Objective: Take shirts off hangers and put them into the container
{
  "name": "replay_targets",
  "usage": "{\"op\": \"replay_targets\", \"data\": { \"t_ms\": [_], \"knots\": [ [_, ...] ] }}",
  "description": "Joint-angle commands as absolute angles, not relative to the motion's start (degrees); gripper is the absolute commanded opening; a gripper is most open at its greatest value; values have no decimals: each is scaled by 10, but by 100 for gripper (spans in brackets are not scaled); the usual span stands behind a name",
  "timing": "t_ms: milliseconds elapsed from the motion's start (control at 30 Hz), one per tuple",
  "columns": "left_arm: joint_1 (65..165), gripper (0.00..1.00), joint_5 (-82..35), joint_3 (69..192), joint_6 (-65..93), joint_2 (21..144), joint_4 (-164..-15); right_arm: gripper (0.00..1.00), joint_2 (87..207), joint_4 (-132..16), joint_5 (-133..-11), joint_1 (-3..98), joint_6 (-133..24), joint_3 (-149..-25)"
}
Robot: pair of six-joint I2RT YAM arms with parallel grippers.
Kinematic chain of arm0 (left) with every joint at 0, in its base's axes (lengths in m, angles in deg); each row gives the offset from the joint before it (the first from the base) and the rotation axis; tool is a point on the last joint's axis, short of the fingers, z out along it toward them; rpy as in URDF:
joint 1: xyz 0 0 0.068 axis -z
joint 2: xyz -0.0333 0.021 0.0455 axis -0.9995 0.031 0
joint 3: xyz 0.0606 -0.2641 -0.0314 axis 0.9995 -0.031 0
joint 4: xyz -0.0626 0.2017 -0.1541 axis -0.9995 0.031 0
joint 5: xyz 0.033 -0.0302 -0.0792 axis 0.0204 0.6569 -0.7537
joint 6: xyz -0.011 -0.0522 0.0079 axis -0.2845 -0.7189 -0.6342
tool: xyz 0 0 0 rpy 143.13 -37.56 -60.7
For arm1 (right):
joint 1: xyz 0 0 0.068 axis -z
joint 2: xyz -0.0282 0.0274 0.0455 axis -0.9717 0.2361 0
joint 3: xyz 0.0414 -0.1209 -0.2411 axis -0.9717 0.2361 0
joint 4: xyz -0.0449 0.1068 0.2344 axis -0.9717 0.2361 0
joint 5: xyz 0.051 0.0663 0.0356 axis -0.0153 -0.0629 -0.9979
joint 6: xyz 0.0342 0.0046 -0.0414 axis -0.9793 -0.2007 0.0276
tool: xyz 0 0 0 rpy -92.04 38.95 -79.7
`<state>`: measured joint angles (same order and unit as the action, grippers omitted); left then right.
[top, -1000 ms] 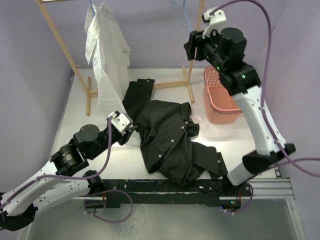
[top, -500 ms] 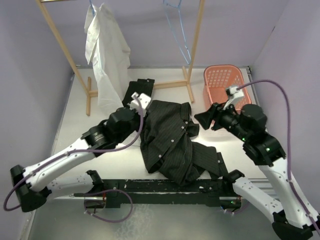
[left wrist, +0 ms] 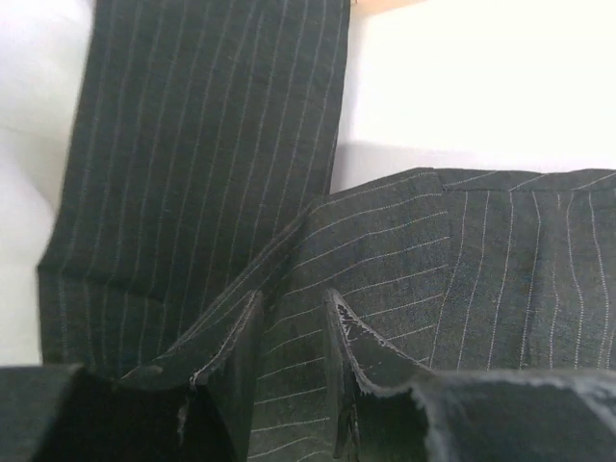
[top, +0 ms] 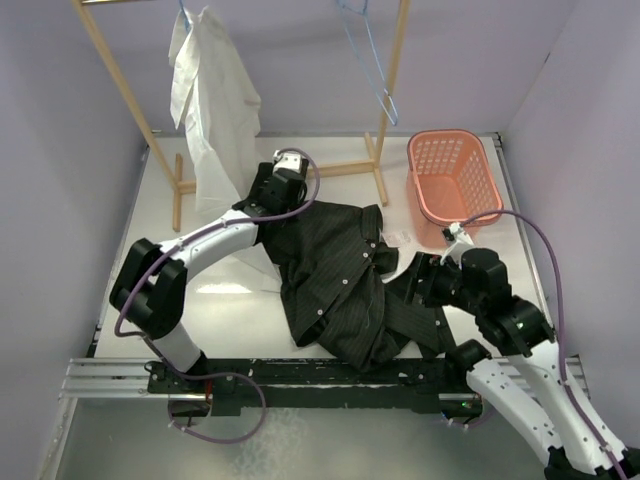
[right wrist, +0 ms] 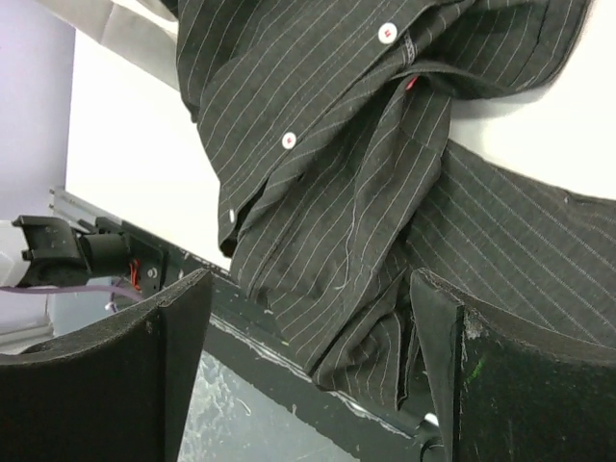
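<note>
The black pinstriped shirt must go into the pink container, so next my right gripper goes to the black pinstriped shirt's button strip (top: 345,282) (right wrist: 289,141) and closes there.
The black pinstriped shirt (top: 335,285) lies crumpled on the table. My left gripper (top: 281,192) reaches to its far left part, by the sleeve. In the left wrist view its fingers (left wrist: 241,342) stand a narrow gap apart, open, pressed onto the striped cloth (left wrist: 462,269), which shows between them. My right gripper (top: 426,281) hovers over the shirt's near right part (right wrist: 356,192), jaws wide open and empty. The white shirt (top: 215,110) hangs on a blue hanger (top: 183,14) at the back left. A bare blue hanger (top: 370,65) dangles at the back. The pink container (top: 450,185) is empty.
A wooden rack (top: 385,120) stands across the back, its feet on the table next to the container. The black rail (top: 330,375) with the arm bases runs along the near edge; the shirt's hem reaches it (right wrist: 318,385). Purple walls close in on both sides.
My left arm swung out from the near left onto the black shirt's far part and its jaws narrowed. My right arm came down from the rack to the shirt's near right, jaws widening.
</note>
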<state>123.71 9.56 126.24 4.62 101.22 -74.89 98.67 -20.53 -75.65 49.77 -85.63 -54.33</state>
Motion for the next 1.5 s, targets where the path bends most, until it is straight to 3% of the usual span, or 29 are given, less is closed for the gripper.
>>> {"op": "replay_targets", "data": {
  "t_ms": [0, 267, 600, 933, 1167, 1467],
  "knots": [
    [1234, 34, 60, 1298, 29, 1031, -782, 86, 958, -202, -793, 498, -905, -501],
    [1232, 31, 22, 1248, 27, 1059, -831, 88, 947, -263, -785, 498, -944, -412],
    [1230, 28, -13, 1163, -4, 1078, -882, 89, 1026, -398, -821, 498, -976, -342],
    [1239, 23, -131, 1034, -57, 1029, -1021, 91, 1126, -636, -830, 497, -1034, -272],
    [1305, 22, -143, 1001, -54, 986, -1053, 91, 1158, -764, -789, 495, -1075, -259],
    [1390, 22, -155, 997, -71, 996, -1108, 91, 1216, -766, -755, 489, -1055, -316]
  ]
}}
